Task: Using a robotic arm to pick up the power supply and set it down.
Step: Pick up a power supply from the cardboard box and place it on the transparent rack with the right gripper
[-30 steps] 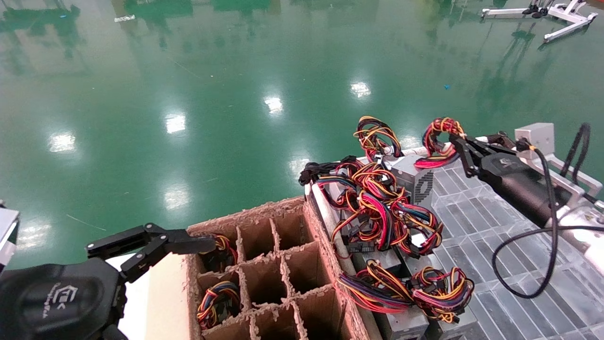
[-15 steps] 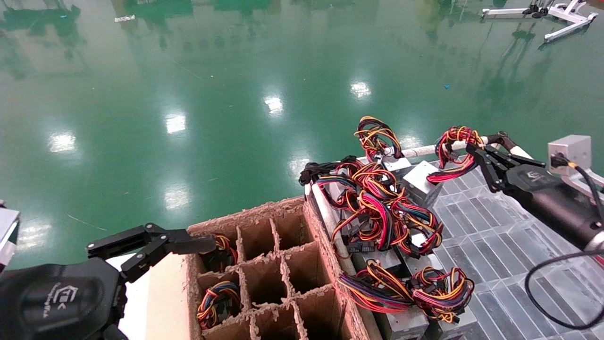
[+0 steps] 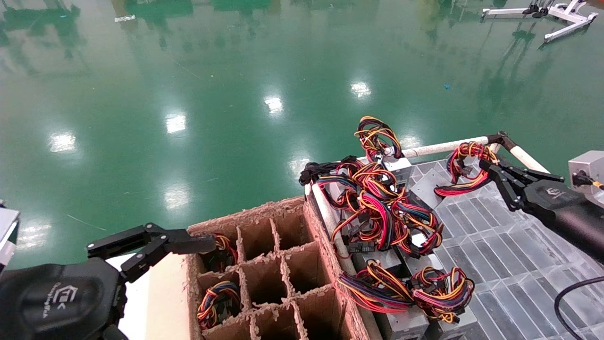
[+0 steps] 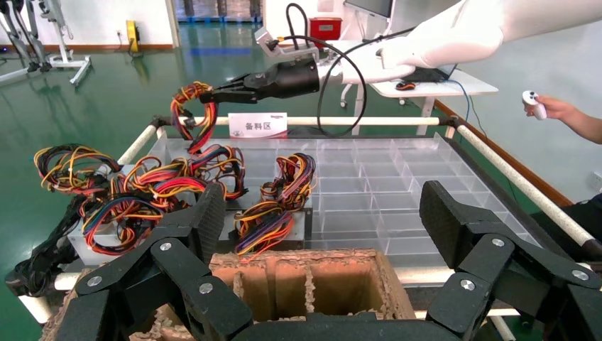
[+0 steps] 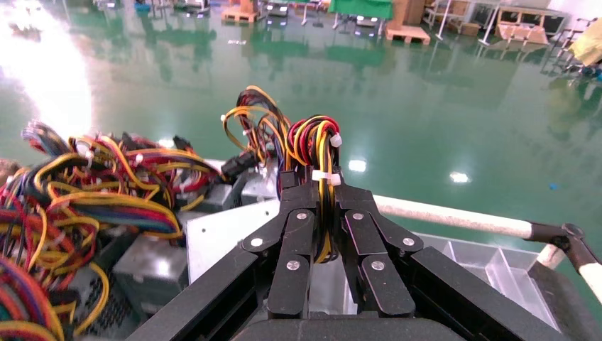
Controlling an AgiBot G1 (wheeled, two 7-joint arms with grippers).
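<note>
Next, my right gripper lets go of the power supply on the clear tray point(image 3: 429, 203) point(image 5: 231, 259) beside the grey boxes, near the white rail.
My right gripper point(image 3: 490, 166), the black robotic arm with a cable, is shut on the red and yellow wire loop point(image 3: 465, 163) of the power supply point(image 3: 426, 185). That small grey box hangs tilted over the far end of the clear tray. In the right wrist view both fingers point(image 5: 298, 213) pinch the tied wires point(image 5: 317, 145), and the grey box point(image 5: 223, 238) lies just beyond them. The left wrist view shows that gripper point(image 4: 216, 91) far off with the loop point(image 4: 190, 114). My left gripper point(image 3: 181, 245) stays open beside the cardboard box, holding nothing.
A divided cardboard box point(image 3: 264, 264) holds wire bundles in some cells. Several other grey boxes with tangled wires point(image 3: 377, 212) lie along the left side of the clear compartment tray point(image 3: 495, 226). A white rail point(image 3: 443, 147) frames the tray's far edge.
The right gripper has moved right with the wire loop. The grey box has followed it and tipped over. The left gripper has not moved.
</note>
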